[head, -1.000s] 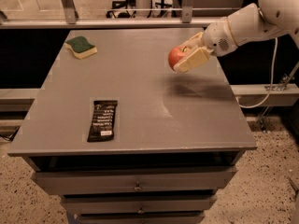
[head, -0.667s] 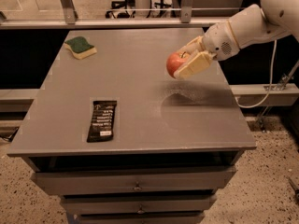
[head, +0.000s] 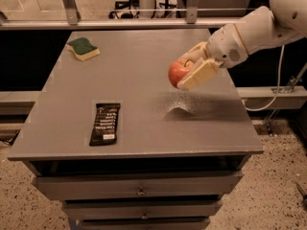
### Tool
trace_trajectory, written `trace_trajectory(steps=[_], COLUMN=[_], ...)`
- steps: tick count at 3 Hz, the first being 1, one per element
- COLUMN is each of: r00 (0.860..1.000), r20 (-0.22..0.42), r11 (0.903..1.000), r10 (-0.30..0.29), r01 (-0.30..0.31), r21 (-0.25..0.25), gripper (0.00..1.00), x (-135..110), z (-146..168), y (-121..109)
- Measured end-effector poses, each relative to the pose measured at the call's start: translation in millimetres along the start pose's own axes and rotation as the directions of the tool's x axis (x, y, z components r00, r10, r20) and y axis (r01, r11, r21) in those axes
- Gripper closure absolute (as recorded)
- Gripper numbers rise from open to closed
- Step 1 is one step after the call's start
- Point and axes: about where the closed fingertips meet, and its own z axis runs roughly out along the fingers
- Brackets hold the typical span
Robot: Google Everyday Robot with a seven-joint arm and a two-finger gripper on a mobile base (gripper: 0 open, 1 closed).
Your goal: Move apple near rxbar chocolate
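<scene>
Next, my gripper lets go of the apple on the arm's side of the rxbar chocolate's far end (head: 133,104), next to it. The apple is now a little above the table.
The red apple (head: 178,72) with a short stem is held in my gripper (head: 191,70), a little above the grey table (head: 144,47), right of centre. The cream fingers (head: 197,75) are shut around the apple from the right side. The arm reaches in from the upper right. The rxbar chocolate (head: 105,123), a flat black wrapper with white lettering and a white label at its near end, lies on the table near the front left. The apple is well to the right of the bar and apart from it.
A green-and-yellow sponge (head: 83,48) lies at the table's back left corner. The table top sits on a cabinet with drawers (head: 139,190) below. A railing (head: 129,23) runs behind the table. A white cable (head: 268,97) hangs at the right.
My gripper has carried the apple leftward and toward the front, slightly higher over the table. The bar and the sponge have not moved.
</scene>
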Motion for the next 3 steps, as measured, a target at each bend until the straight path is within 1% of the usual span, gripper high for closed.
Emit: trace_trajectory(steps=[1,2,3], r00=[1.000,0.999,0.997], r20=[0.011,0.003,-0.043], r11=[0.9999,0.9983,0.9937], r10=[-0.008,-0.036,-0.067], r01=[0.008,0.036,0.071], r21=[0.011,0.046,0.087], gripper=[1.00,1.00,1.00], x=[-5,-14,-21], z=[8,24,41], y=[2,6,14])
